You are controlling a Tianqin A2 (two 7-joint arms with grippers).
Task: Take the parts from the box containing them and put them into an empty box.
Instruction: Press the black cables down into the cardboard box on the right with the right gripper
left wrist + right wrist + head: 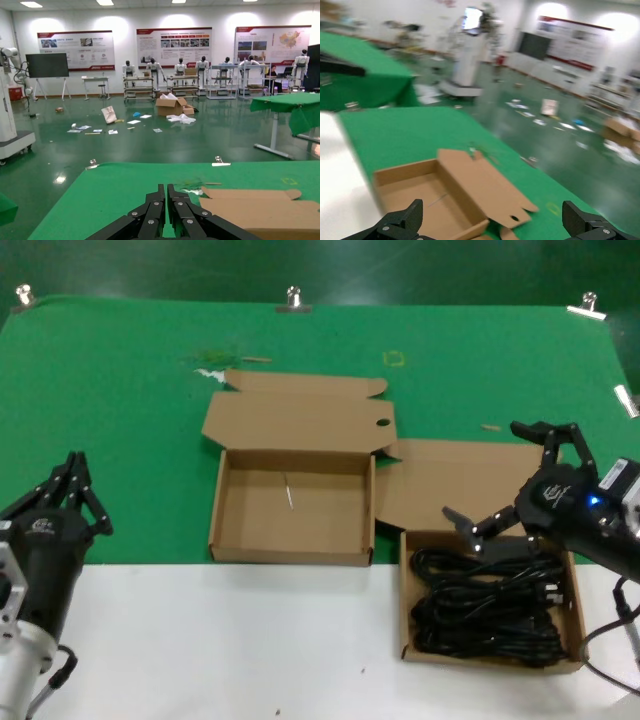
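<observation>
Next, I close my right gripper on the middle of the coiled black power cord (490, 578) that lies between the other cords in the box with the parts in it.
The box containing the parts (406, 592) stands at the front right, its floor hidden by coiled black power cords (487, 605). The empty box (290, 502) stands left of it with a thin pale strip on its brown floor; it also shows in the right wrist view (427, 192), and its lid shows in the left wrist view (260, 210). My right gripper (488, 475) is open wide and empty, hovering above the far edge of the cord box. My left gripper (78, 483) is shut and empty at the front left, away from both boxes.
A green cloth (120, 410) covers the far part of the table, held by metal clips (293, 298). The near part is a white surface (230, 640). Small scraps (212, 364) lie behind the empty box.
</observation>
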